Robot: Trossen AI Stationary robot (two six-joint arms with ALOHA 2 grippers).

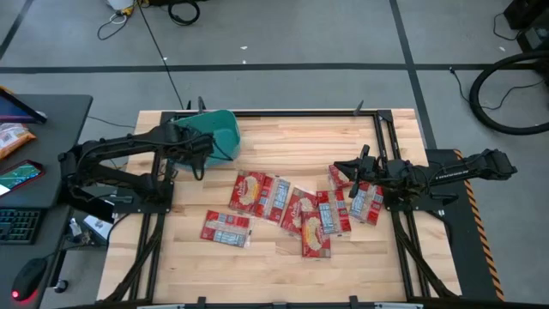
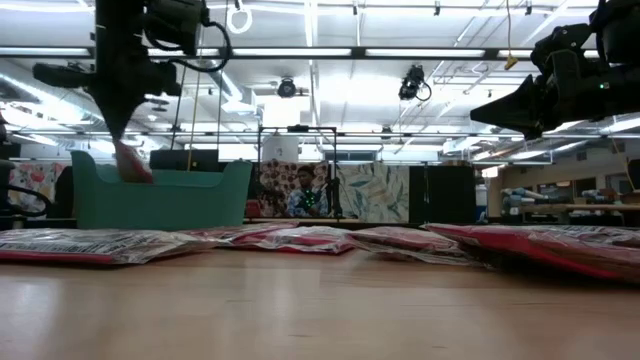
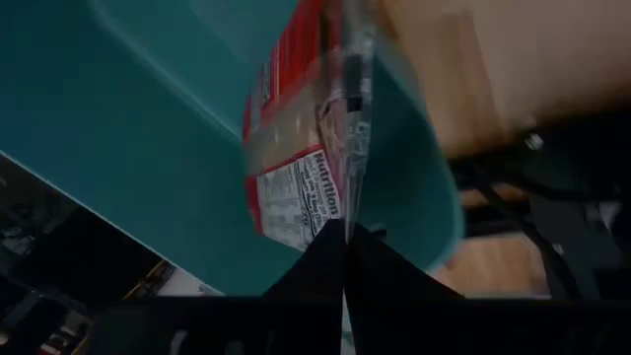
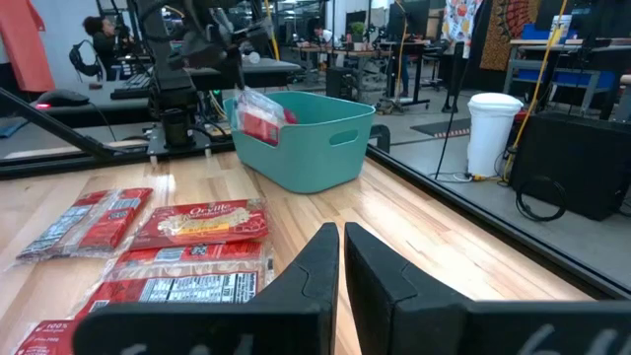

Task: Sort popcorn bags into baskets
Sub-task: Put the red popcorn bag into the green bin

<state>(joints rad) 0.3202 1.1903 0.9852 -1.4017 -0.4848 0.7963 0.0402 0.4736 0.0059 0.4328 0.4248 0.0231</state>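
The red popcorn bag, which is above the teal tub now, will be released by my left gripper on the bottom of the teal tub (image 1: 217, 145) (image 3: 256, 59).
My left gripper (image 3: 345, 242) is shut on one red popcorn bag (image 4: 261, 116) above the teal tub (image 1: 225, 129), which stands at the table's far left. In the low view that bag (image 2: 133, 162) dips behind the tub's wall (image 2: 160, 200). Several more red bags lie flat mid-table (image 1: 257, 193), one apart toward the near edge (image 1: 227, 227) and a heap at the right (image 1: 364, 202). My right gripper (image 4: 341, 247) is slightly open and empty. It hovers level above the right heap (image 1: 337, 167) and points toward the tub. My left gripper pinches the popcorn bag between its two fingers at the bag's upper edge (image 3: 333, 212), coming from above and pointing down. The bag hangs below the fingers, edge-on, with its lower part inside the tub. I cannot tell whether it touches the tub's floor.
A black frame rail (image 1: 382, 146) runs around the wooden table. A desk with a keyboard and an orange-brown snack packet (image 1: 13, 137) stands off the left side. Bare wood lies along the near edge (image 1: 283, 275) and between the tub and the right rail (image 1: 300, 137).
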